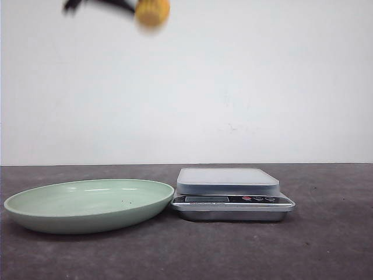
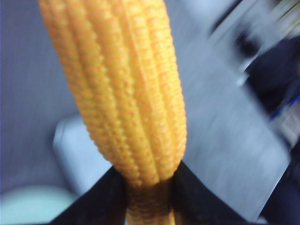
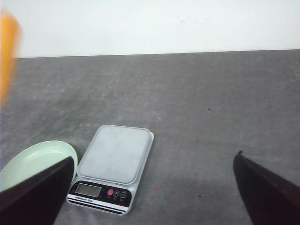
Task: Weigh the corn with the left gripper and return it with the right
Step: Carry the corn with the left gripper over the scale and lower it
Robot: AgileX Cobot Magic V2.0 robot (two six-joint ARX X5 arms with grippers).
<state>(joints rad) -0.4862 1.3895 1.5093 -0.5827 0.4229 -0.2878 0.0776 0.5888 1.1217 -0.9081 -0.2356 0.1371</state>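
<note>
My left gripper will let go of the yellow-orange corn on the middle of the silver scale's grey platform (image 1: 218,172) (image 2: 91,152).
My left gripper (image 2: 149,192) is shut on the yellow-orange corn (image 2: 122,89), its black fingers (image 2: 101,199) clamping the cob's near end. In the front view the corn (image 1: 152,11) hangs blurred high up, above the plate and to the left of the scale; it also shows as an orange blur at the edge of the right wrist view (image 3: 7,51). The silver kitchen scale (image 1: 232,192) with an empty grey platform stands on the table; it also shows in the right wrist view (image 3: 112,166). My right gripper (image 3: 154,187) is open and empty, high above the table to the right of the scale.
A pale green plate (image 1: 87,204) lies empty on the dark grey table, touching the scale's left side; its rim also shows in the right wrist view (image 3: 33,159). A white wall stands behind the table.
</note>
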